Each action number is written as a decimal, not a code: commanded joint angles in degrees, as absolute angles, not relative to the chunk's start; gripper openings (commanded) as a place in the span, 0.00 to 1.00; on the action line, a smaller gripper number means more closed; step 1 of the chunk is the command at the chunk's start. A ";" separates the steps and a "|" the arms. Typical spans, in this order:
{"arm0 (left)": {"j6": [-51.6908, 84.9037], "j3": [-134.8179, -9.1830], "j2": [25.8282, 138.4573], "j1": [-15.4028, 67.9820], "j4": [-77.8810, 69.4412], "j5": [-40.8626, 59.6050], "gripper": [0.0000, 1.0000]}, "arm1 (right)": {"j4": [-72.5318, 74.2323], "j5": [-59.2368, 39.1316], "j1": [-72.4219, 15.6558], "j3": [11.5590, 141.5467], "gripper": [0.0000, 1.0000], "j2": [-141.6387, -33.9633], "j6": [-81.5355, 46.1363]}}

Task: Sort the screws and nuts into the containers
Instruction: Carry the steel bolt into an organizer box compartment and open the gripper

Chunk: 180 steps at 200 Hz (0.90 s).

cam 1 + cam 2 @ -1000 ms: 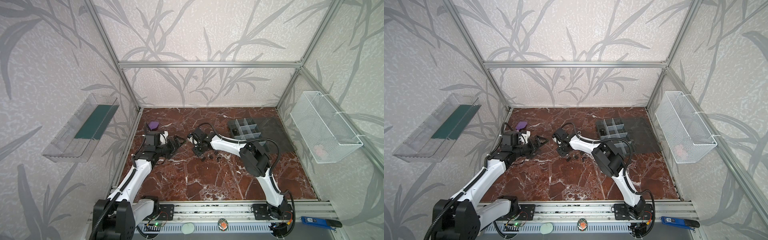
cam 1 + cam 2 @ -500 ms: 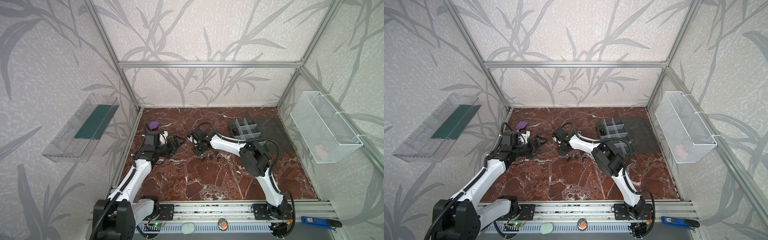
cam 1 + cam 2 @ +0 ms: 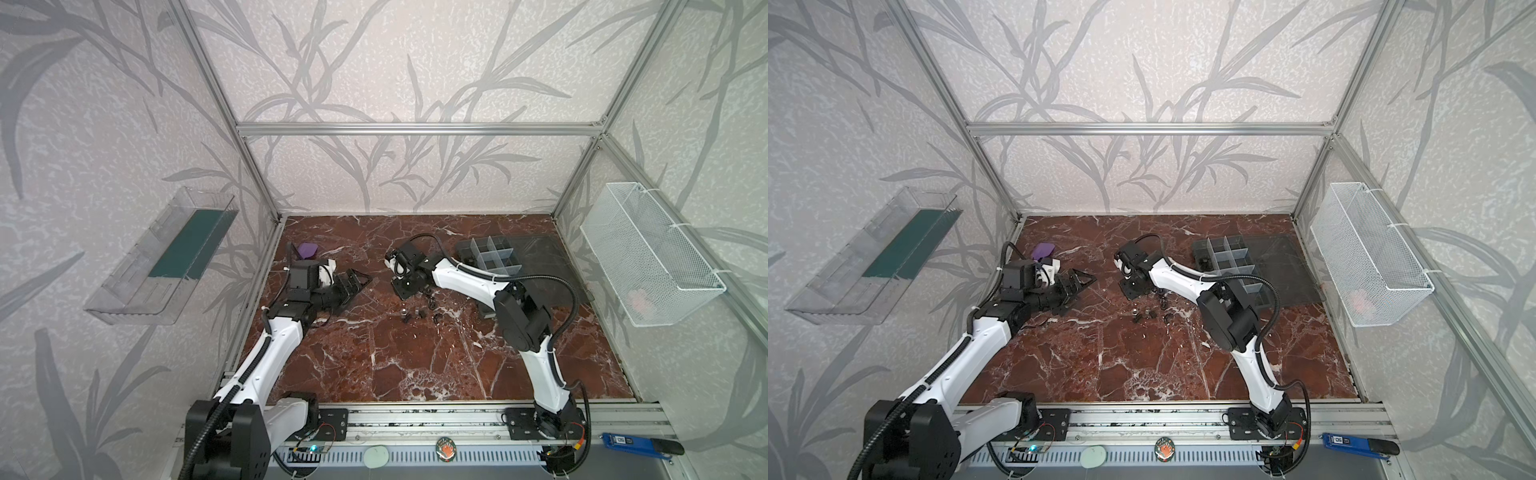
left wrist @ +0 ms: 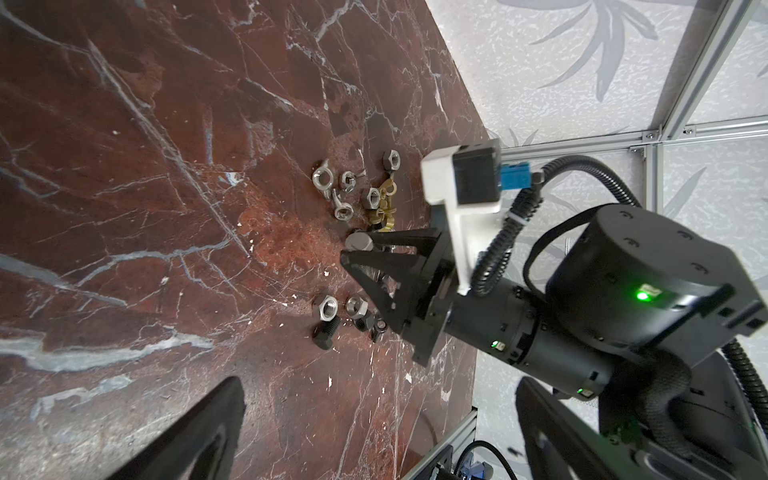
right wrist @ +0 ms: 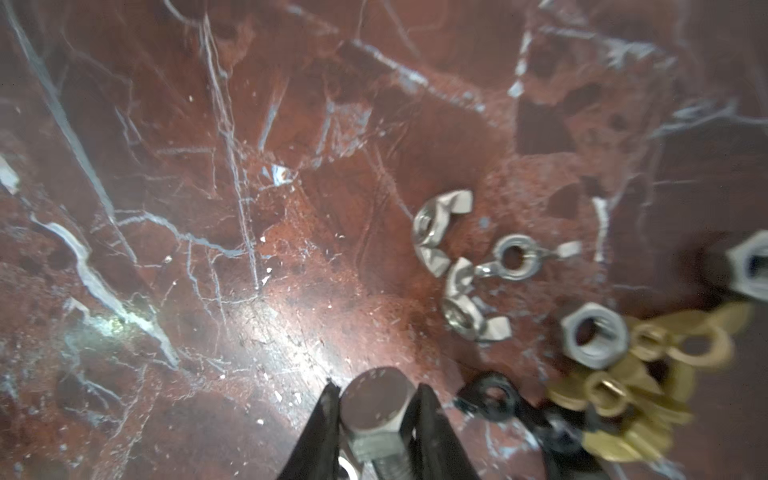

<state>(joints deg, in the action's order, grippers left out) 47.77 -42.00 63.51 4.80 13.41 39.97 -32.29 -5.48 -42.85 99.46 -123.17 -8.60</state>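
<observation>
My right gripper needs to put the silver hex-head screw, now low over the marble floor, down in the organizer's edge compartment [image 3: 477, 281] that faces the loose nuts.
My right gripper [image 5: 376, 388] is shut on a silver hex-head screw [image 5: 376, 409], its jaws clamping the head low over the marble floor; the left wrist view shows the same gripper [image 4: 355, 253] and screw [image 4: 358, 242]. Loose nuts lie beside it: silver wing nuts [image 5: 436, 237], a silver hex nut [image 5: 592, 334], brass wing nuts [image 5: 623, 395] and black ones [image 5: 490, 395]. More silver nuts [image 4: 326, 307] and a black screw [image 4: 326, 336] lie nearby. My left gripper [image 3: 357, 282] hovers open and empty to the left. The containers [image 3: 494, 259] stand at the back right.
The organizer's clear lid [image 3: 536, 257] lies open to its right. A purple object [image 3: 307, 250] sits at the back left. A white wire basket [image 3: 648, 257] hangs on the right wall, a clear shelf [image 3: 166, 257] on the left wall.
The right gripper's jaws have closed onto the silver screw's head. My right arm has moved up and to the right, while the left has stayed almost in place.
</observation>
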 commanded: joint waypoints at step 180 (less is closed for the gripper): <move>40.26 -69.42 87.54 34.72 11.41 30.59 0.99 | -26.74 -1.16 -14.69 64.57 0.05 -94.48 -13.19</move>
